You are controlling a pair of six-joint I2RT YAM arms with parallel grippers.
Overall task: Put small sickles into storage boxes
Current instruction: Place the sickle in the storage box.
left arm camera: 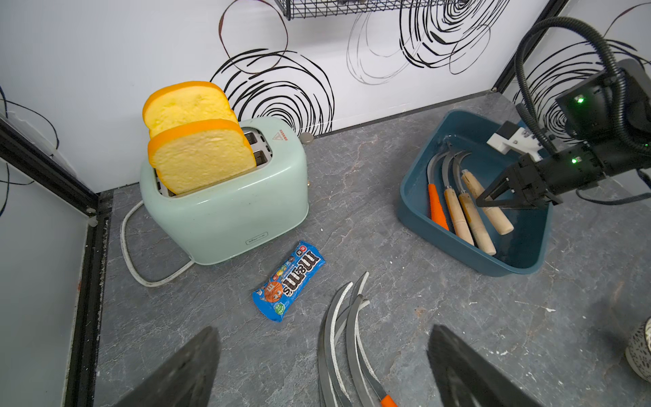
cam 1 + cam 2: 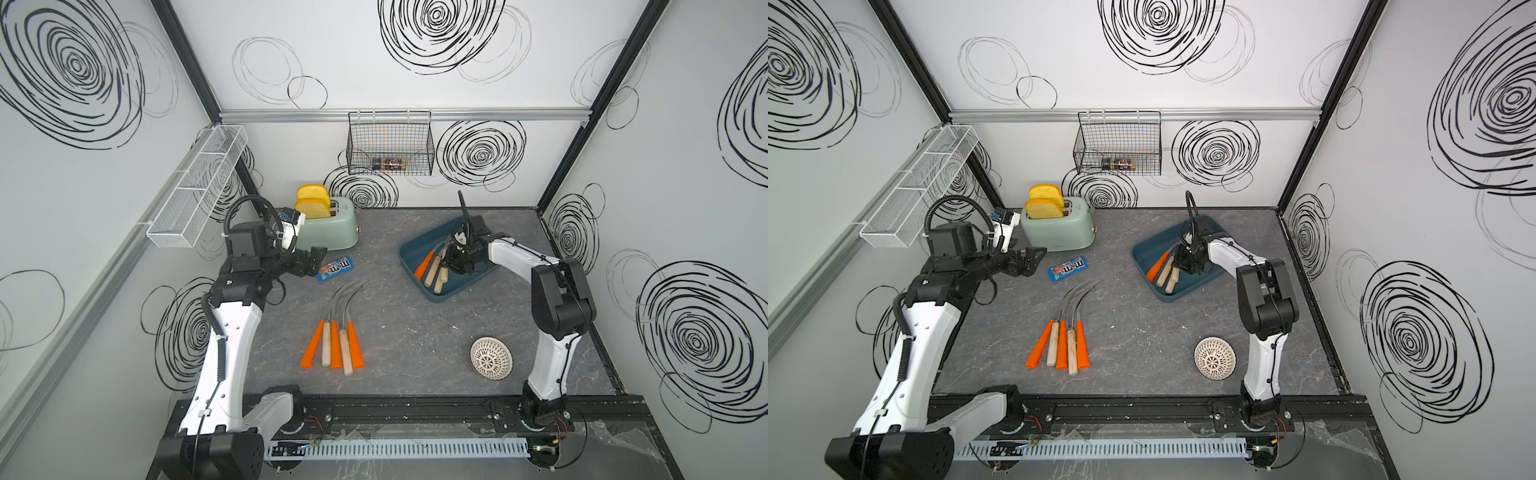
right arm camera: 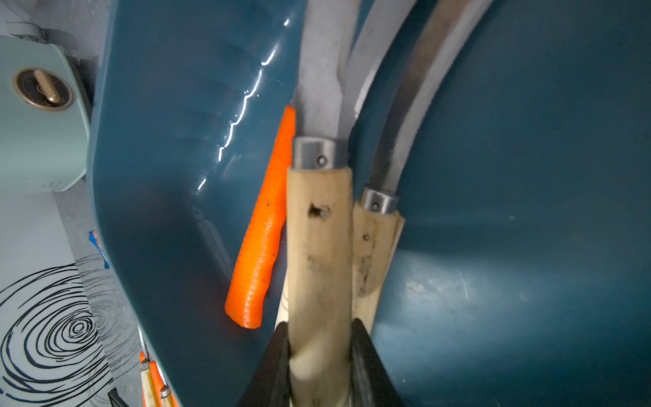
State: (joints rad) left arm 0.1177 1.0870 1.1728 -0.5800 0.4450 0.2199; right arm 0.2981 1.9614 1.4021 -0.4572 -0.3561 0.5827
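Note:
Next, I set the wooden sickle down with my right gripper, next to the orange-handled sickle [image 2: 432,273] [image 3: 291,275] in the teal storage box.
Several small sickles [image 2: 334,345] [image 2: 1061,345] lie side by side on the left part of the table, toward the front, orange and pale wooden handles toward the front, and their blades [image 1: 347,338] show in the left wrist view. The dark teal storage box [image 2: 459,284] [image 2: 1187,282] [image 1: 412,197] sits at the back right. It holds an orange-handled sickle [image 3: 260,239] [image 1: 436,211] and three wooden-handled ones. My right gripper [image 2: 451,266] [image 2: 1183,264] [image 3: 318,334] is down inside the box, shut on the handle of one wooden sickle [image 3: 318,246] [image 1: 493,215]. My left gripper [image 2: 313,259] [image 2: 1034,259] [image 1: 323,329] hangs open over the blade tips, holding nothing.
A mint toaster [image 2: 328,228] with bread slices stands at the back left, with a blue candy packet [image 2: 336,268] in front of it. A white lattice bowl [image 2: 491,358] sits flat on the table front right. A black wire basket [image 2: 390,149] and a white mesh shelf [image 2: 199,187] hang on the walls.

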